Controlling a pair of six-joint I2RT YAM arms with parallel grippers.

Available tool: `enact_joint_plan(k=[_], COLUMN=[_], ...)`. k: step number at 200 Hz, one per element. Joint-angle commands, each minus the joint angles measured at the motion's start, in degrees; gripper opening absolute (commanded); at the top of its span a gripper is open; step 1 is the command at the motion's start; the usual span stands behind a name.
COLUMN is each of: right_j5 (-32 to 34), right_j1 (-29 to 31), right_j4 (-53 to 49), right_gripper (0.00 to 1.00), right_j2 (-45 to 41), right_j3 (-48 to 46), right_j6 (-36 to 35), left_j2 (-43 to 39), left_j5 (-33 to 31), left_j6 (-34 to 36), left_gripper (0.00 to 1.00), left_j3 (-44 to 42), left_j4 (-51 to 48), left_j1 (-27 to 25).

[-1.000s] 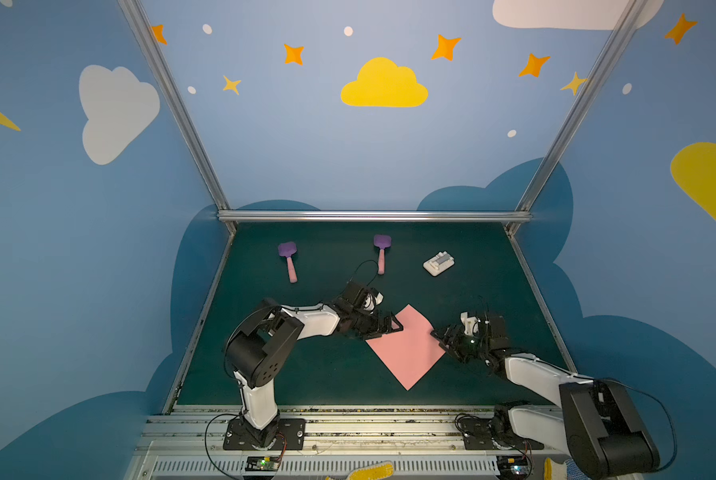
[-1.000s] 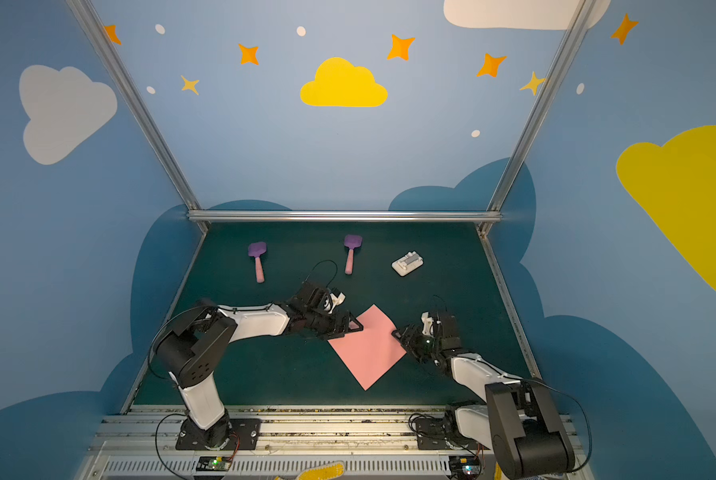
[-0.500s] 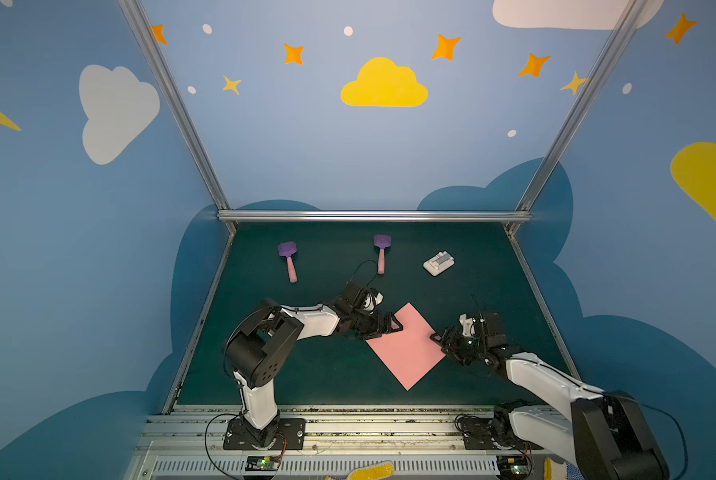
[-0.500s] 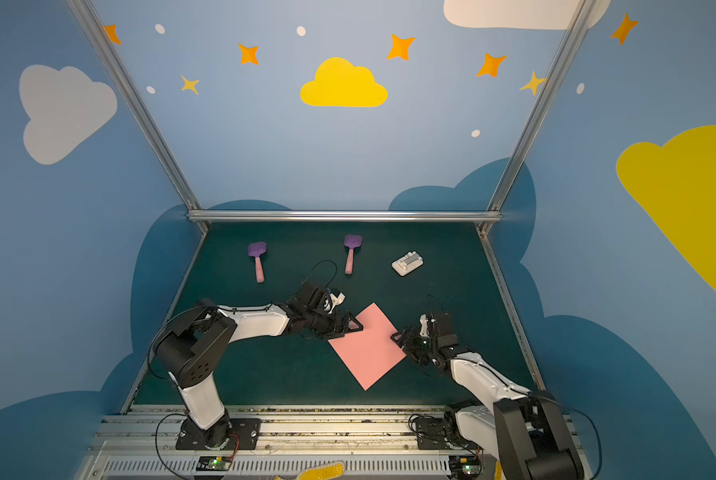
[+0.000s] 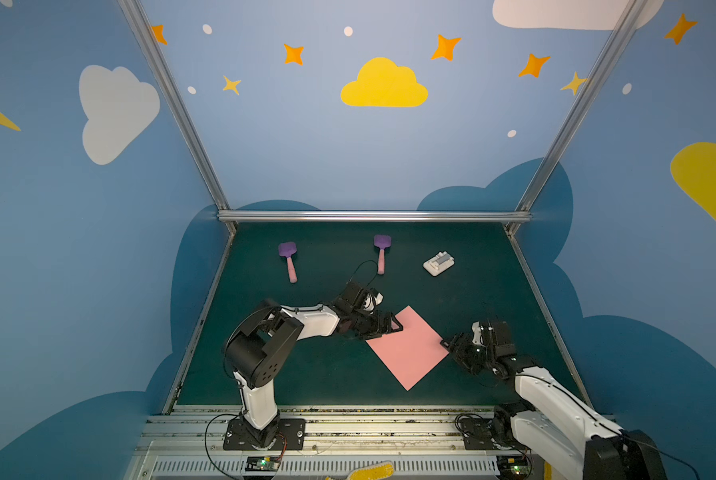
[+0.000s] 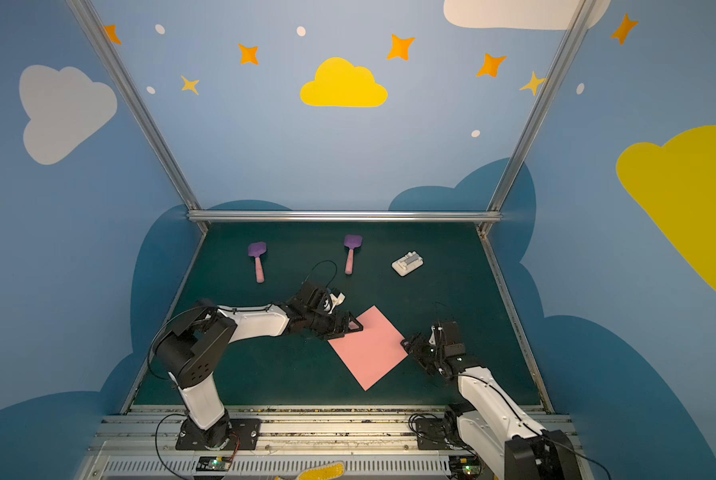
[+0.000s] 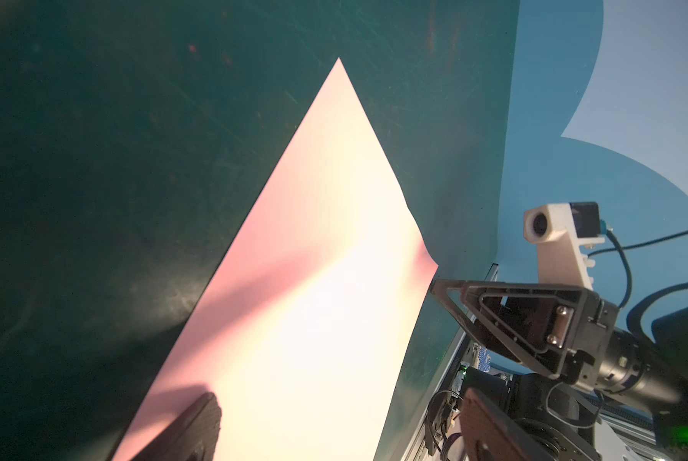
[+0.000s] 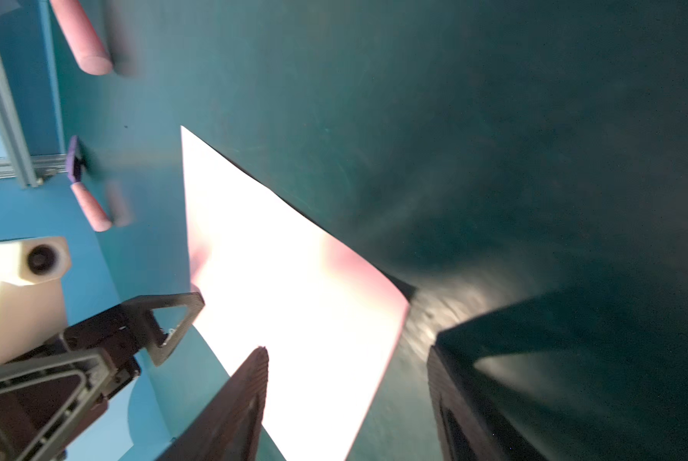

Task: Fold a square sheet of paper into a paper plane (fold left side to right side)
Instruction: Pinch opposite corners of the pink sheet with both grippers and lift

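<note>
The square sheet of paper will be taken by my left gripper, which will grip it by its edge (image 5: 392, 318) (image 7: 167, 367) facing the purple spatulas.
The square sheet of paper (image 5: 408, 347) (image 6: 366, 347) is plain salmon-pink and lies unfolded on the dark green mat, turned like a diamond in both top views. My left gripper (image 5: 390, 327) (image 6: 353, 326) is low at its left corner. In the left wrist view it (image 7: 342, 431) stands wide open, with the sheet (image 7: 314, 279) between the fingers. My right gripper (image 5: 448, 345) (image 6: 408, 345) is at the right corner. It (image 8: 350, 383) is open, and the sheet's corner (image 8: 294, 299) reaches between its fingers without being pinched. The paper plane is out of view.
Two purple spatulas with pink handles (image 5: 288, 259) (image 5: 381, 251) lie toward the back of the mat. A small white block (image 5: 439, 263) sits to their right. A metal rail (image 5: 372, 216) closes the back, blue walls close the sides, and the arm bases stand along the front rail.
My right gripper has slid toward the front and slightly right to the sheet's right corner, and its jaws have widened a little. The left arm and the sheet have stayed put.
</note>
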Motion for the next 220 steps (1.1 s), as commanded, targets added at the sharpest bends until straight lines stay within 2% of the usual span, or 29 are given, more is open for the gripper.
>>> enact_joint_plan(k=[1,39,83,93,103,119,171,220], right_j5=[-1.5,-2.5,-2.9,-3.1,-3.6,-4.6,-9.4,-15.3], right_j1=[0.0,-0.1,-0.1,-0.1,-0.1,-0.1,1.0,3.6], right_j4=[5.6,12.1,12.1,12.2,12.1,9.9,-6.1,-17.4], right_gripper=[0.65,0.62,0.54,0.43,0.22,0.00,0.00,0.00], right_j2=[6.9,11.3,11.5,12.0,12.5,13.2,15.2,17.9], right_j3=[-3.6,-4.8,-4.3,-4.1,-3.4,-0.4,18.6,37.4], right_j6=[-1.2,0.0,-0.2,-0.3,-0.7,-3.1,-15.8,-25.0], left_j2=[3.0,2.9,3.0,3.0,2.8,1.6,-7.9,-13.6], left_j5=[-3.2,-3.3,-3.3,-3.3,-3.2,-3.2,-4.1,-4.5], left_j6=[0.2,0.4,0.5,0.3,0.2,0.1,3.5,5.0], left_gripper=[0.95,0.95,0.95,0.95,0.95,0.95,0.98,1.00], left_j3=[-2.1,-2.0,-2.1,-2.1,-2.2,-2.3,-1.4,-1.4], left_j4=[-5.9,-6.4,-6.3,-6.1,-6.0,-6.1,-10.0,-5.3], left_j1=[-0.6,-0.6,-0.5,-0.5,-0.4,0.1,6.0,11.7])
